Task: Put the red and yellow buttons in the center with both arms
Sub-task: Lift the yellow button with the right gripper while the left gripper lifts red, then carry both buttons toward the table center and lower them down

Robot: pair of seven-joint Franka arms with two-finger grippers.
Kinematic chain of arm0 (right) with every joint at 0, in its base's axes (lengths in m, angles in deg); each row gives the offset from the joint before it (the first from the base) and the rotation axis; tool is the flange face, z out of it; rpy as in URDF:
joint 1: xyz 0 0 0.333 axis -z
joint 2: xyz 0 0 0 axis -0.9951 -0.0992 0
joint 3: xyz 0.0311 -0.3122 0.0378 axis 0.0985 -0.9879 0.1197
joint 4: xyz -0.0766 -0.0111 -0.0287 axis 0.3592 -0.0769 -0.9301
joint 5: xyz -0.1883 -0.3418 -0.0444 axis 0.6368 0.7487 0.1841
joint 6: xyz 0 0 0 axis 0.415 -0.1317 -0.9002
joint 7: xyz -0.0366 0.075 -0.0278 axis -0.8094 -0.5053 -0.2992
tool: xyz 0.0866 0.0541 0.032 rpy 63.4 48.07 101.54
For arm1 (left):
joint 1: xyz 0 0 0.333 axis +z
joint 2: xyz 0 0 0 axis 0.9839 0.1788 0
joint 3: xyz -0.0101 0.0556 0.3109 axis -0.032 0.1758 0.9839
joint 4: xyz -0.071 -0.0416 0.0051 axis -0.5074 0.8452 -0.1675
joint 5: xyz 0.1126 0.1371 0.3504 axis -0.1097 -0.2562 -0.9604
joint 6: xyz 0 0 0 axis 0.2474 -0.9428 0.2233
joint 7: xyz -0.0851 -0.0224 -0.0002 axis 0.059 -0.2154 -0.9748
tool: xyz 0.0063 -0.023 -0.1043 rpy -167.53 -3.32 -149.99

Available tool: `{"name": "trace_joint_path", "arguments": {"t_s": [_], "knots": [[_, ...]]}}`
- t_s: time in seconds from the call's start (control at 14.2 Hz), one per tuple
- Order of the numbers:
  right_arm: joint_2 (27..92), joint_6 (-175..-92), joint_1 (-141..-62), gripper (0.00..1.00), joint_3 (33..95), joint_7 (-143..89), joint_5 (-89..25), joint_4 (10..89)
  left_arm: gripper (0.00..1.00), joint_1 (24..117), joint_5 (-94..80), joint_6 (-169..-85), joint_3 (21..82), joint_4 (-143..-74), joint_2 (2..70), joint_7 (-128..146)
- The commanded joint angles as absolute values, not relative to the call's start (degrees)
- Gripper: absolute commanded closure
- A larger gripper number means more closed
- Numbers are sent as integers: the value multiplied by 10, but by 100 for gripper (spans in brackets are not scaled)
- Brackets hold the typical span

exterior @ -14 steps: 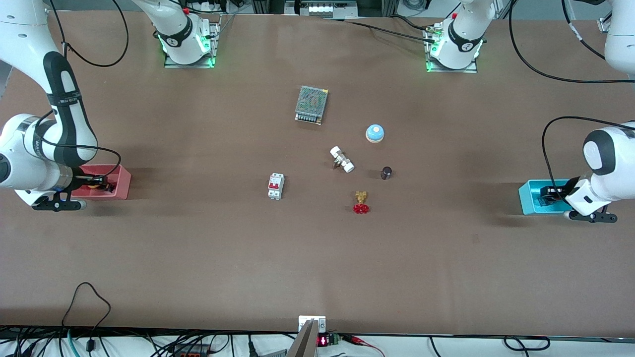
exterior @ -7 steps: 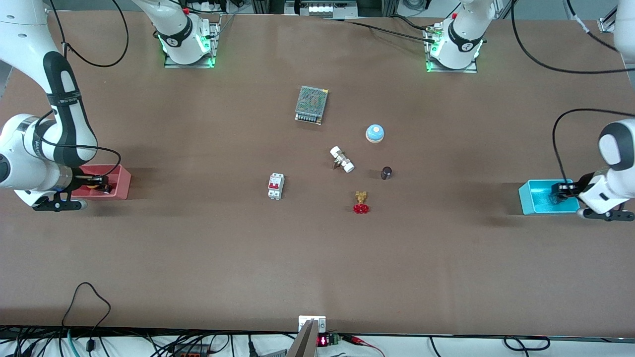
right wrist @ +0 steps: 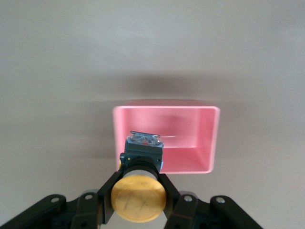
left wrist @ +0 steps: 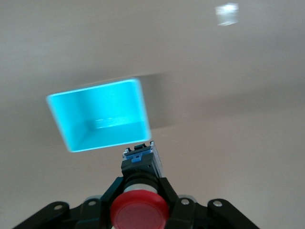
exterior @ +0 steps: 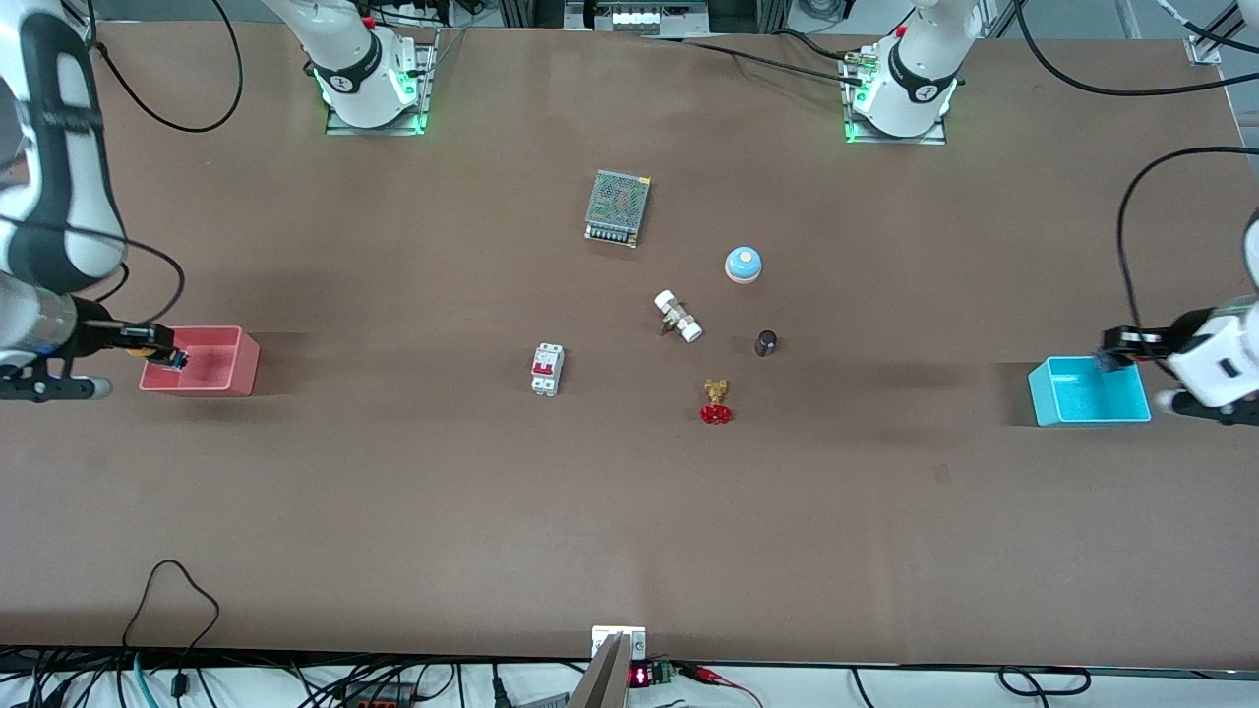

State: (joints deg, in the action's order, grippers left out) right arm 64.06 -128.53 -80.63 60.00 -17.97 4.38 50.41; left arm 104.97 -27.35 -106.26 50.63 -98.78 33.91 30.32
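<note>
The robot's left gripper will release the red button on the table (exterior: 853, 359) between the small dark cylinder and the cyan bin. The red button is still held above the table.
My right gripper (right wrist: 139, 180) is shut on the yellow button (right wrist: 138, 198), gripping its black body just under the cap, and holds it above the pink bin (right wrist: 190, 138). In the front view this gripper (exterior: 157, 352) hangs over the bin's (exterior: 248, 366) outer edge at the right arm's end of the table. My left gripper (left wrist: 140, 183) is shut on the red button (left wrist: 139, 211) and holds it above the table beside the cyan bin (left wrist: 95, 119). In the front view it (exterior: 1116, 352) is over the cyan bin's (exterior: 1082, 405) outer corner. The brown table centre (exterior: 629, 462) lies between the arms.
Mid-table stand a mesh-covered power supply (exterior: 618, 208), a blue-domed bell (exterior: 744, 264), a white fitting (exterior: 679, 317), a small dark cylinder (exterior: 766, 342), a brass valve with red handwheel (exterior: 716, 403) and a white circuit breaker (exterior: 547, 370).
Both grippers have risen out of their bins, each with its button, and moved toward the table's ends. The things mid-table have not moved.
</note>
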Motion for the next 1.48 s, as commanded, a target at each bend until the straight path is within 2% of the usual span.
{"name": "trace_joint_path", "arguments": {"t_s": [0.0, 0.35, 0.63, 0.78, 0.92, 1.41], "knots": [[633, -1257, -852, 65, 600, -238, 15, 480, 81, 1033, -283, -1038, 445, -975, 352, 259], [604, -1262, -951, 64, 601, -396, 13, 479, 81, 947, -283, -1052, 443, -986, 406, 154], [557, -1304, -1025, 64, 601, -506, -18, 477, 81, 907, -282, -1147, 444, -1045, 425, 86], [537, -1323, -1036, 64, 601, -541, -45, 477, 81, 903, -283, -1211, 444, -1090, 426, 63], [523, -1343, -1043, 64, 601, -564, -71, 477, 81, 901, -283, -1235, 444, -1112, 426, 52], [488, -1389, -1079, 64, 601, -632, -77, 477, 80, 890, -284, -1258, 446, -1115, 456, 51]]}}
